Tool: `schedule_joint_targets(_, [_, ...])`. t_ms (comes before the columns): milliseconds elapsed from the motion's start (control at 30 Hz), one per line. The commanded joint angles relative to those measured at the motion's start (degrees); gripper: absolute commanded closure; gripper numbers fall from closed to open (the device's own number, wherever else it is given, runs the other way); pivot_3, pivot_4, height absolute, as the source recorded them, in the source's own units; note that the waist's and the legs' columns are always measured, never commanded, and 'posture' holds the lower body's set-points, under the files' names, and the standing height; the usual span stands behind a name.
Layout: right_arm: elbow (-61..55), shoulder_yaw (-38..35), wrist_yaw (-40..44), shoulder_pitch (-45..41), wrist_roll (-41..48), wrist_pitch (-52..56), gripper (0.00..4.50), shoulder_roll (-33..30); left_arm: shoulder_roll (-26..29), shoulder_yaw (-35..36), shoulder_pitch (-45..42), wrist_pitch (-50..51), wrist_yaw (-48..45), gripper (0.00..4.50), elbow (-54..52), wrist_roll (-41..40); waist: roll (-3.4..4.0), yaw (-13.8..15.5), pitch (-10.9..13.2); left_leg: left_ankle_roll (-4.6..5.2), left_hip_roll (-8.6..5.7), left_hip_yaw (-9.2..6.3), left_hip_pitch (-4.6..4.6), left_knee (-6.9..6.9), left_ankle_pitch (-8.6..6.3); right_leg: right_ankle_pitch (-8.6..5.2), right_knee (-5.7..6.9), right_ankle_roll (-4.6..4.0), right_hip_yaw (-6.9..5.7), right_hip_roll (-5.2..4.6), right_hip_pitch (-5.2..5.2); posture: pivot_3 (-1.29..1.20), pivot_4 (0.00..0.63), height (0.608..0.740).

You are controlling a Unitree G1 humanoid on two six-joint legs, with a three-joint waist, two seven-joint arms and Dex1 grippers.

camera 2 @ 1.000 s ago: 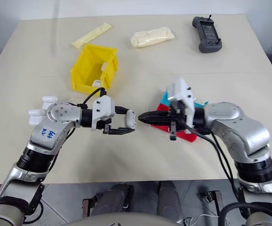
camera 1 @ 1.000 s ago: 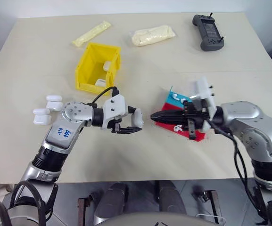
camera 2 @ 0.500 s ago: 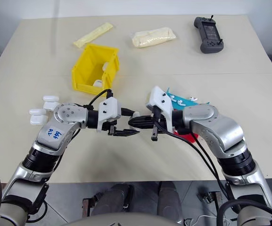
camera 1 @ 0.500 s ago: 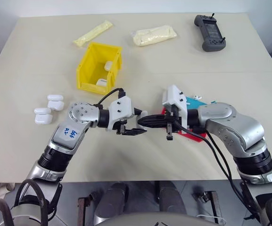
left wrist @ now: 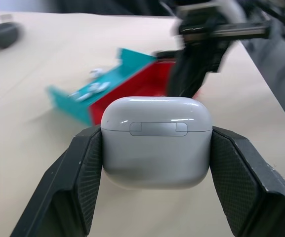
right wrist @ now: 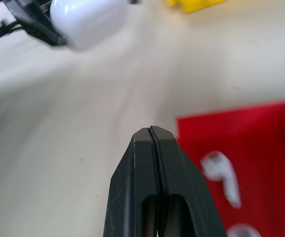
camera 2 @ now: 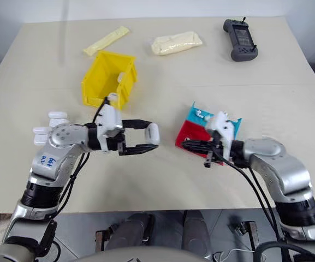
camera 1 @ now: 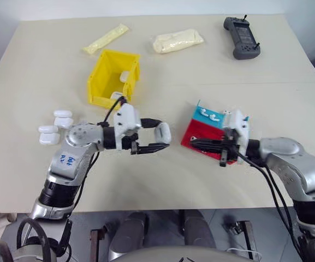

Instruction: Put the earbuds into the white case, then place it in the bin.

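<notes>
Next, my left gripper will drop the white case from above onto the yellow bin's bare bottom [camera 1: 110,82], beside the cases inside.
A white case [left wrist: 156,143] with its lid closed is clamped between the two black fingers of my left gripper [camera 1: 160,136], which holds it level above the table's middle. To the right, my right gripper [camera 1: 192,142] is shut with nothing between its fingers [right wrist: 137,148], its tips over the near edge of the red-and-blue tray [camera 1: 196,132]. Loose earbuds [right wrist: 222,174] lie in the tray's red part, and more earbuds [camera 1: 209,114] in its blue part. The yellow bin [camera 1: 98,76] stands behind the left gripper with white cases inside.
Two spare white cases [camera 1: 56,126] lie open at the left of the table. Two cream packets [camera 1: 177,41] [camera 1: 106,38] and a black controller [camera 1: 242,37] lie along the far edge.
My right gripper has drawn back to the right and down, away from the case, to the tray's edge. The left gripper with the case shifted a little to the left.
</notes>
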Motion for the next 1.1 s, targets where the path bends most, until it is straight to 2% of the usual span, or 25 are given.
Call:
schedule_joint_targets(33, [-5.5,-8.2,-0.2,3.5,3.8,-5.7,3.67,1.8,-0.4,7.2,3.5,1.0,6.0,1.69,-4.4,-3.1,0.0,0.0,0.0,0.0,0.02,0.0,0.0,0.0,0.0,0.0,0.0,0.0,0.0,0.02,0.01,0.0,0.15,0.74])
schedule_joint_targets(167, [-7.2,-12.7,-4.2,6.1,2.1,-11.8,2.25,5.0,-0.3,14.2,8.9,0.4,12.5,1.69,-6.6,-3.2,0.0,-0.2,0.0,-0.02,0.09,0.04,0.08,-0.01,0.0,0.0,-0.02,0.0,0.04,0.1,0.01,0.0,0.15,0.74])
schedule_joint_targets(267, [-9.4,-14.1,-4.6,9.7,0.3,-16.3,1.39,5.8,-0.7,18.8,13.0,1.7,18.4,1.69,-9.7,-3.1,0.0,0.0,0.0,-0.04,0.08,0.04,0.09,-0.01,-0.01,0.0,-0.01,-0.01,0.05,0.09,0.01,0.0,0.15,0.74])
schedule_joint_targets(400, [-11.4,-15.5,-6.5,12.0,0.6,-19.5,0.11,6.9,-1.6,21.1,14.3,6.4,25.0,1.69,-11.2,-4.2,0.0,0.3,0.0,-0.01,0.0,0.04,0.08,0.0,-0.01,0.0,-0.02,0.0,0.06,0.01,0.06,0.0,0.15,0.74])
schedule_joint_targets(600, [-14.0,-12.7,-6.1,12.4,1.3,-19.6,0.05,6.0,-2.9,19.3,4.4,7.4,29.9,1.69,-3.2,-2.7,-0.03,0.2,0.0,-0.02,0.0,0.02,0.1,0.03,0.0,0.0,-0.09,0.0,0.04,0.04,0.07,0.0,0.15,0.74])
schedule_joint_targets(700, [-14.0,-11.8,-7.3,11.1,1.0,-18.9,0.05,5.8,-2.7,15.0,-6.2,3.8,30.9,1.69,9.8,2.5,-0.03,0.1,0.0,-0.01,-0.02,0.04,0.11,0.03,0.0,0.0,0.02,0.0,0.05,0.03,0.07,0.0,0.15,0.74])
schedule_joint_targets(933, [-14.9,-9.2,-9.9,9.5,-0.1,-17.6,0.05,5.6,-4.2,10.0,-22.3,-5.1,31.1,1.69,34.0,9.6,-0.06,-0.2,0.0,-0.01,-0.01,0.06,0.07,-0.01,-0.01,0.01,0.04,0.01,0.01,0.05,0.03,0.0,0.15,0.74])
schedule_joint_targets(1000, [-15.2,-8.4,-10.8,8.9,-0.3,-17.4,0.0,5.7,-4.2,9.1,-24.3,-6.9,30.3,0.96,38.1,10.8,-0.06,-0.4,0.0,-0.01,-0.01,0.08,0.08,-0.01,-0.01,0.01,0.06,0.02,-0.01,0.05,0.02,0.0,0.15,0.74])
schedule_joint_targets(1100, [-15.6,-7.8,-11.8,8.4,-0.3,-17.1,0.0,5.7,-4.1,9.0,-25.1,-8.4,29.0,0.09,38.7,10.7,-0.06,-0.6,0.0,-0.01,-0.01,0.07,0.08,-0.01,0.0,0.01,0.09,0.02,-0.01,0.05,0.01,0.0,0.15,0.74])
